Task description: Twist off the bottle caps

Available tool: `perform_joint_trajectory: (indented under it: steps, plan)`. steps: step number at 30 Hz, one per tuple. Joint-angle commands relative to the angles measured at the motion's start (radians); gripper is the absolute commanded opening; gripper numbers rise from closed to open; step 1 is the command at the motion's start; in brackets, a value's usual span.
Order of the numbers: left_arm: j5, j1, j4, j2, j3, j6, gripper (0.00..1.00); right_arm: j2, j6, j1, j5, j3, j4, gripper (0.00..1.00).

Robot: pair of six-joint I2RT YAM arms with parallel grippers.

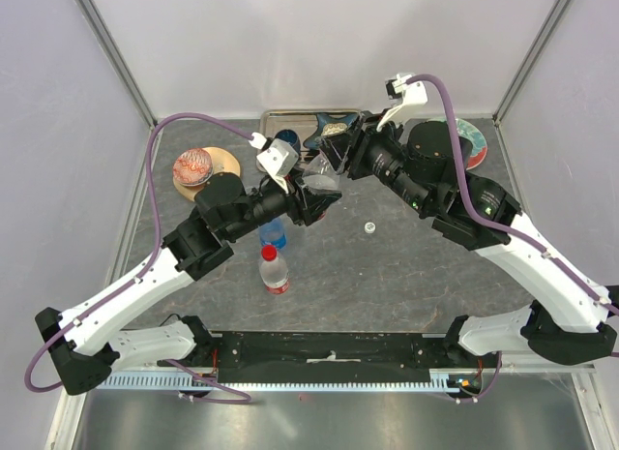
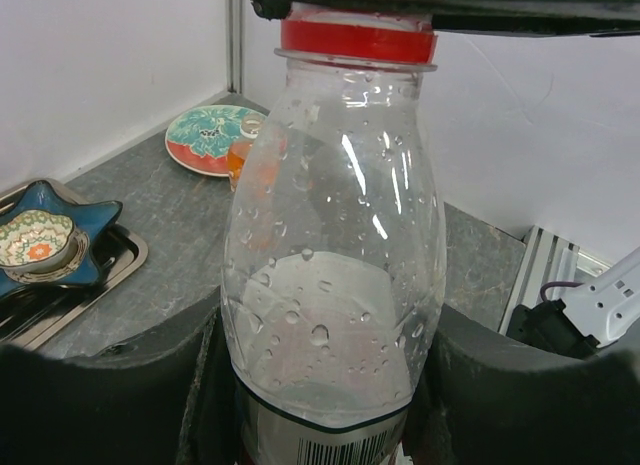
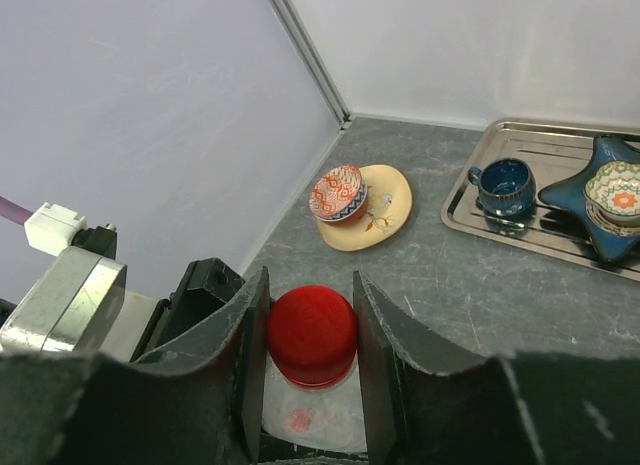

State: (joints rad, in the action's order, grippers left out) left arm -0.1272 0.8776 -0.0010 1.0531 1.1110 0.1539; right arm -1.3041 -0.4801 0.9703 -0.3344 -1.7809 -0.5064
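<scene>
Next, I let go of the red cap with my right gripper on the bare table [image 1: 349, 247], close in front of the loose white cap. The red cap is still on the upright held bottle.
My left gripper [image 1: 317, 194] is shut on the body of a clear bottle [image 2: 335, 255] with a red-and-white label, holding it upright; in the left wrist view the gripper [image 2: 330, 385] clamps it low down. My right gripper [image 1: 334, 152] is shut on its red cap [image 3: 312, 335], one finger [image 3: 245, 345] on each side; the red ring left on the bottle's neck shows in the left wrist view [image 2: 357, 40]. A second clear bottle [image 1: 275, 273] with a red cap [image 1: 269, 252] stands on the table. A blue-tinted bottle [image 1: 274, 233] stands beside the left arm. A loose white cap [image 1: 369, 226] lies on the table. An orange bottle [image 2: 243, 155] stands by the patterned plate.
A metal tray [image 3: 500, 135] at the back holds a dark blue cup [image 3: 504, 185] and a blue star dish [image 3: 600, 200]. A yellow plate [image 3: 390, 210] with a patterned bowl [image 3: 337, 193] sits back left. A teal patterned plate [image 2: 205, 135] lies back right.
</scene>
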Motion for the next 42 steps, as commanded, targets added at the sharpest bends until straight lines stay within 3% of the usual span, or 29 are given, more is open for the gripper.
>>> perform_joint_trajectory:
  steps: [1, 2, 6, 8, 9, 12, 13, 15, 16, 17, 20, 23, 27, 42]
  plan:
    - [0.023, 0.004, 0.035, -0.007, 0.009, -0.034, 0.56, 0.005, 0.024, -0.005, 0.021, -0.009, 0.005, 0.04]
    - [0.02, 0.004, 0.036, -0.01, 0.01, -0.031, 0.56, 0.006, 0.031, -0.005, 0.031, -0.011, -0.003, 0.0]
    - [-0.046, 0.001, 0.032, -0.036, 0.033, -0.007, 0.57, 0.016, 0.092, -0.005, 0.159, -0.031, -0.033, 0.0]
    - [-0.248, -0.024, 0.007, -0.038, 0.07, 0.016, 0.59, 0.02, 0.15, -0.007, 0.246, -0.057, -0.061, 0.0]
    - [-0.472, -0.04, -0.026, -0.033, 0.113, 0.056, 0.59, 0.031, 0.167, -0.007, 0.294, -0.066, -0.072, 0.0]
    - [-0.769, -0.072, -0.002, -0.004, 0.168, 0.177, 0.6, 0.055, 0.239, -0.007, 0.475, -0.087, -0.099, 0.0]
    - [-0.899, -0.072, 0.075, -0.001, 0.17, 0.215, 0.6, 0.063, 0.254, -0.007, 0.591, -0.084, -0.089, 0.0]
    - [-1.012, -0.072, 0.177, -0.005, 0.147, 0.356, 0.6, 0.112, 0.303, -0.007, 0.758, -0.031, -0.051, 0.0]
    - [-1.035, -0.074, 0.288, -0.008, 0.136, 0.401, 0.6, 0.144, 0.299, -0.007, 0.89, 0.016, 0.056, 0.0]
    - [-1.057, -0.072, 0.339, -0.014, 0.125, 0.485, 0.6, 0.194, 0.288, -0.008, 0.923, 0.096, 0.101, 0.0]
    - [-1.112, -0.072, 0.555, -0.008, 0.089, 0.649, 0.6, 0.198, 0.281, -0.007, 1.044, 0.098, 0.114, 0.0]
    - [-1.137, -0.072, 0.654, 0.008, 0.09, 0.726, 0.59, 0.2, 0.265, -0.007, 1.15, 0.106, 0.143, 0.0]
    - [-1.138, -0.072, 0.668, 0.034, 0.099, 0.742, 0.59, 0.206, 0.252, -0.005, 1.239, 0.115, 0.178, 0.0]
    - [-1.143, -0.072, 0.713, 0.082, 0.073, 0.748, 0.58, 0.192, 0.169, -0.007, 1.281, 0.009, 0.342, 0.0]
